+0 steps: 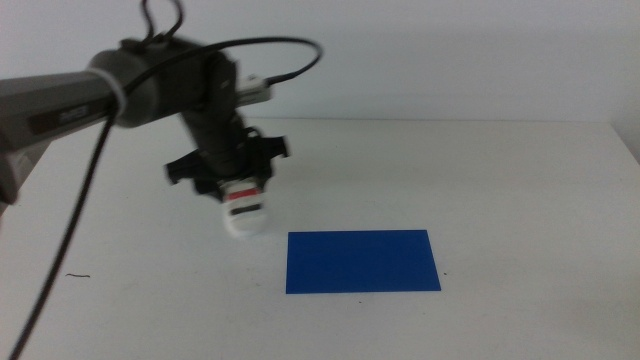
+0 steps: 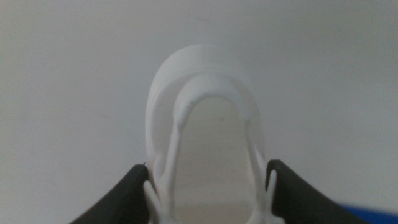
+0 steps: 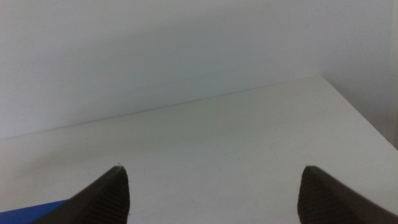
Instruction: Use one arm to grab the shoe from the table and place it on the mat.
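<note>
I will release the white shoe from my left gripper so that it lies lengthwise on the middle of the blue mat (image 1: 366, 257). The shoe now hangs roughly level above the table beside the mat.
The left arm (image 1: 150, 85) reaches in from the left, and its gripper (image 1: 232, 165) is shut on the white shoe (image 1: 245, 210), whose red and black straps show just below the jaws. The shoe hangs roughly level just above the table (image 1: 500, 180), a little left of the blue mat (image 1: 362, 261). In the left wrist view the gripper (image 2: 206, 165) has its jaws against both sides of the shoe (image 2: 205, 81), and a sliver of the mat (image 2: 367, 214) shows. The right gripper (image 3: 212, 168) is open and empty, out of the middle view.
A tiny dark mark (image 1: 78, 275) lies on the table at the front left. A black cable (image 1: 60, 250) hangs from the left arm. The right wrist view shows a corner of the mat (image 3: 37, 211) and the table's far edge (image 3: 186, 102).
</note>
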